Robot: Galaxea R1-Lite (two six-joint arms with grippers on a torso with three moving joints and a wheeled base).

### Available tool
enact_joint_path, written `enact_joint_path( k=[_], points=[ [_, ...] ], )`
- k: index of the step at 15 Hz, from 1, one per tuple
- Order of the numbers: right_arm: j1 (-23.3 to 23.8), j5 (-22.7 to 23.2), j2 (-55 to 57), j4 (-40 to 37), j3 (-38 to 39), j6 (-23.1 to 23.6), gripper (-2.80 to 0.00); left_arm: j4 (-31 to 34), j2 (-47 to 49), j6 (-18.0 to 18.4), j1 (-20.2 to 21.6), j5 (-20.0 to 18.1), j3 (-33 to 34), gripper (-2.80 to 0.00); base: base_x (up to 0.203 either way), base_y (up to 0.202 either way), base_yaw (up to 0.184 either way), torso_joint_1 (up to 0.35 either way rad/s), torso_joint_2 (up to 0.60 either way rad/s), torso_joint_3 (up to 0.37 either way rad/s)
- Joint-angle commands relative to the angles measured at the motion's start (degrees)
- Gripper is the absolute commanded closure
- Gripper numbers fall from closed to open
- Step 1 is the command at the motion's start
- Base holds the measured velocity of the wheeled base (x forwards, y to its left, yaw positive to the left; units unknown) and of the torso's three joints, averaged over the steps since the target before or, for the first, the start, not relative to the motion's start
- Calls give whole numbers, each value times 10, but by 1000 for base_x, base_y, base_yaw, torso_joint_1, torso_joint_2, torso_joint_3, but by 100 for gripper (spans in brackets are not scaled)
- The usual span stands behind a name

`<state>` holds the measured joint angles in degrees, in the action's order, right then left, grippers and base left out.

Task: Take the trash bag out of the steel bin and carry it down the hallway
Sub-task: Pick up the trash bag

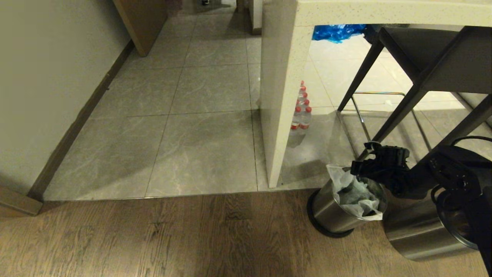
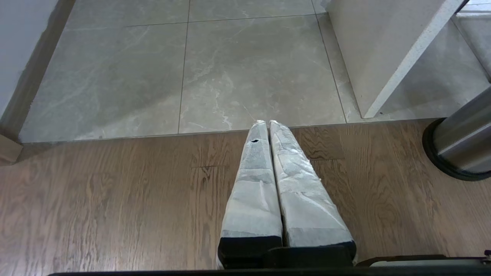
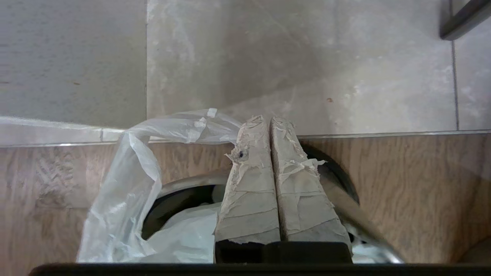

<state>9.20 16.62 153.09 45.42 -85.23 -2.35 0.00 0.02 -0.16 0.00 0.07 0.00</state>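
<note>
My right gripper needs to let go of the piece of the trash bag at the small steel bin's near rim (image 1: 363, 213), beside the bigger bin.
The steel bin (image 1: 330, 211) stands on the wood floor beside the white counter panel, with a black ring at its foot. The trash bag (image 1: 355, 194), thin whitish film, lines it and sits crumpled inside. My right gripper (image 1: 356, 169) hangs over the bin's far rim (image 3: 184, 182). Its taped fingers are shut (image 3: 268, 123), and a raised strip of the trash bag (image 3: 180, 126) runs taut into the fingertips. The hallway (image 1: 200, 96), with grey marbled tiles, stretches ahead on the left. My left gripper (image 2: 267, 123) is shut and empty above the wood floor.
A bigger steel bin (image 1: 419, 234) stands right next to the small one, under my right arm. Behind are the counter panel (image 1: 280, 96), a pack of water bottles (image 1: 301, 111), a dark stool (image 1: 423, 57) and a blue plastic bag (image 1: 336, 31). A wall with a baseboard (image 1: 77, 123) lines the left.
</note>
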Motion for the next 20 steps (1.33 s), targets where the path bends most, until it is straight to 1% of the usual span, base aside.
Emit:
enact_joint_path(
  k=[1,4,8,10,14,16,18,20],
  points=[
    [0,0,-16,3,10,0,0,0,0,0,0,0,0,0,0,0,0,0,0,0],
    [2,0,-57,4,56,0,0,0,0,0,0,0,0,0,0,0,0,0,0,0],
    [9,-7,-125,19,181,0,0,0,0,0,0,0,0,0,0,0,0,0,0,0],
    [11,-11,-151,25,228,0,0,0,0,0,0,0,0,0,0,0,0,0,0,0],
    [10,-29,-189,27,296,2,0,0,0,0,0,0,0,0,0,0,0,0,0,0],
    [6,-38,-198,30,333,14,0,0,0,0,0,0,0,0,0,0,0,0,0,0],
    [-4,-55,-196,55,365,27,0,0,0,0,0,0,0,0,0,0,0,0,0,0],
    [-15,-72,-192,75,386,29,0,0,0,0,0,0,0,0,0,0,0,0,0,0]
  ],
)
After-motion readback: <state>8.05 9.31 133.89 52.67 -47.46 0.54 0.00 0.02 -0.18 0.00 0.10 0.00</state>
